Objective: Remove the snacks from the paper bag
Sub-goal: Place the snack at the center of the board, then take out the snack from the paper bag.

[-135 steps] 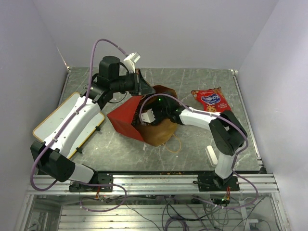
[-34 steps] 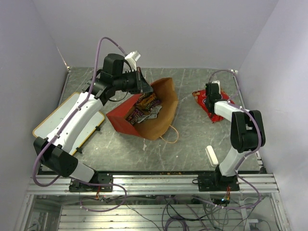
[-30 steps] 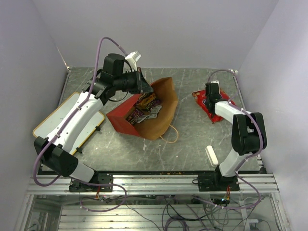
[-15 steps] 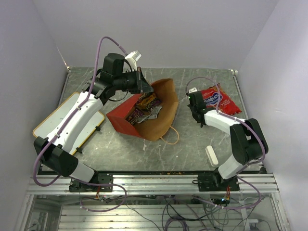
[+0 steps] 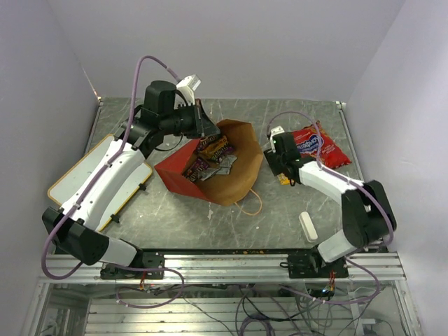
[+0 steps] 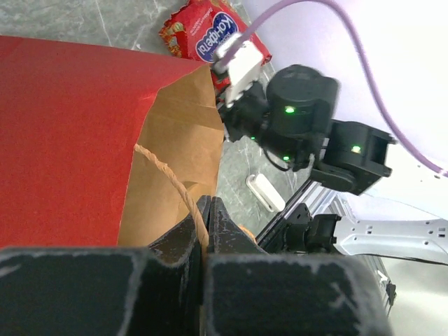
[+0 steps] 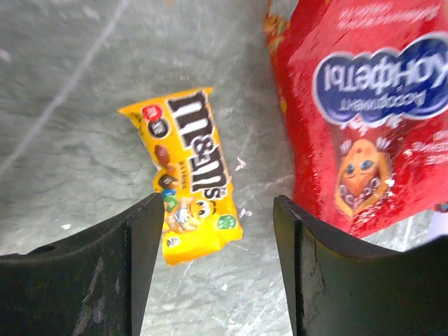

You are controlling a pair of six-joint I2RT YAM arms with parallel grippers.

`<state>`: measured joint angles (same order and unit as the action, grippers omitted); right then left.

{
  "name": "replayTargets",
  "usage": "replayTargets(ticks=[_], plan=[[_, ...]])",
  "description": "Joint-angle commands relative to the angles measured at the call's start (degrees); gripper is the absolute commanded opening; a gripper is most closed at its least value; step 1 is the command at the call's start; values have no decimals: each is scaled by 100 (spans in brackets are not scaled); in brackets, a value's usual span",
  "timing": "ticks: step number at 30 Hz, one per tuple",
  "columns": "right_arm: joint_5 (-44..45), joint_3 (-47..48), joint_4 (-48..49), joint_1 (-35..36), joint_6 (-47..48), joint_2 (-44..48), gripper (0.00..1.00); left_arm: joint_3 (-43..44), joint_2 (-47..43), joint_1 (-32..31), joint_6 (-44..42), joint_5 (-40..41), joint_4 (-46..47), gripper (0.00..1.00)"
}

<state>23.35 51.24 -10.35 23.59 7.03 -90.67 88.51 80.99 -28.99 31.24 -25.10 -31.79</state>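
My right gripper should go inside the paper bag next and close on the silver candy wrapper (image 5: 210, 172) that is lying against the purple one.
The paper bag (image 5: 183, 176) lies on its side, red outside, brown inside, its mouth toward the right. Several small candy wrappers (image 5: 210, 158) show inside the mouth. My left gripper (image 5: 204, 129) is shut on the bag's tan loop handle (image 6: 170, 187) at the upper rim, with the fingers (image 6: 218, 218) pressed together and holding the mouth up. My right gripper (image 7: 217, 269) is open and empty, just above the table right of the bag. A yellow candy packet (image 7: 192, 175) lies flat under it, and the large red packet (image 7: 364, 119) with a blue logo lies beside that.
A yellow-framed whiteboard (image 5: 94, 180) lies at the left. A small white oblong block (image 5: 306, 225) lies near the right arm's base. The bag's second loop handle (image 5: 250, 203) rests on the table in front of the bag. Walls close in on the left, back and right.
My right gripper has left the bag, gone over the red packet, then come back left toward the bag. A yellow packet now shows on the table under it. The left gripper keeps its hold.
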Motion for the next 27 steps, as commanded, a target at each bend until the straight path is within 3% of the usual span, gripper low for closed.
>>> replayTargets(ticks=[1, 5, 12, 18, 23, 27], plan=[[-640, 323, -53, 6, 213, 903, 65, -98, -150, -36, -55, 33, 291, 8], [-1741, 325, 245, 12, 848, 1631, 66, -238, -153, -32, 78, -209, 528, 7], [-5421, -399, 1059, 269, 2281, 2885, 63, -404, -167, -36, 216, -432, 736, 7], [-5954, -580, 1335, 1002, 2561, 3107, 61, -322, -32, -32, 307, -473, 651, 7], [-5320, -720, 1735, 1687, 2114, 2987, 62, -333, 23, -36, 528, -569, 780, 7], [-5983, -769, 1115, 1823, 3414, 2710, 63, -529, -70, -36, 818, -378, 943, 7]])
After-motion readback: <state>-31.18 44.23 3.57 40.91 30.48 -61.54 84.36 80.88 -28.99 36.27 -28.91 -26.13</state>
